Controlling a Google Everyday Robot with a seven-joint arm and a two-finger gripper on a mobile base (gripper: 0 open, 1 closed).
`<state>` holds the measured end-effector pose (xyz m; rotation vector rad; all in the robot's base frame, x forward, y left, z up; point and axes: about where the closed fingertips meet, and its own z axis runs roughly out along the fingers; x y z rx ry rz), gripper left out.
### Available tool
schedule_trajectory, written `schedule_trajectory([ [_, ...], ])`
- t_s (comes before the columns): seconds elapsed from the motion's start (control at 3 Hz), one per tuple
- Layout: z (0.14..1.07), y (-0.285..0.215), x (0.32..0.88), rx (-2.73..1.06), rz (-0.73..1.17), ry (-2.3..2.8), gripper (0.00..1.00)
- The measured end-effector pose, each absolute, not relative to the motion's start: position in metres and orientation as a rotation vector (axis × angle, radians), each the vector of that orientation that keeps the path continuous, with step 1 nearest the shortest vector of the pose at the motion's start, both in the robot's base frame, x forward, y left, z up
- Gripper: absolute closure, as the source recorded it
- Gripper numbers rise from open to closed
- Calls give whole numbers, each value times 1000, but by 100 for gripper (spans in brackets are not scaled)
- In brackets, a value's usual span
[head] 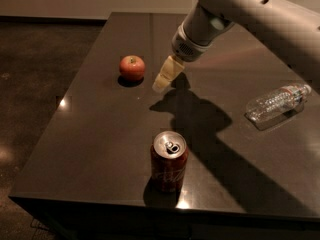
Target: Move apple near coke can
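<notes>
The gripper will close around the middle of the red apple (pixel 132 68), because the apple has to go near the coke can.
A small red apple (pixel 132 67) sits on the dark table (pixel 100 134) at the upper left. A red coke can (pixel 169 161) with a silver top stands upright near the table's front edge. My gripper (pixel 161 84) hangs from the grey arm just right of the apple, a short gap away from it, above the table. It holds nothing that shows.
A clear plastic water bottle (pixel 277 102) lies on its side at the right of the table. The arm's shadow falls across the middle. The table's left and front edges drop to a dark floor (pixel 35 74).
</notes>
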<state>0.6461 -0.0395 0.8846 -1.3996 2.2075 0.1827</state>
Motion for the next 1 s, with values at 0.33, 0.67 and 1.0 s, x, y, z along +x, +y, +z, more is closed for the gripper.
schedule_trajectory([
  [0.33, 883, -14, 649, -1389, 240, 2182, 0],
  [0.67, 879, 11, 655, -1386, 242, 2158, 0],
  [1.0, 875, 27, 666, -1364, 210, 2152, 0],
])
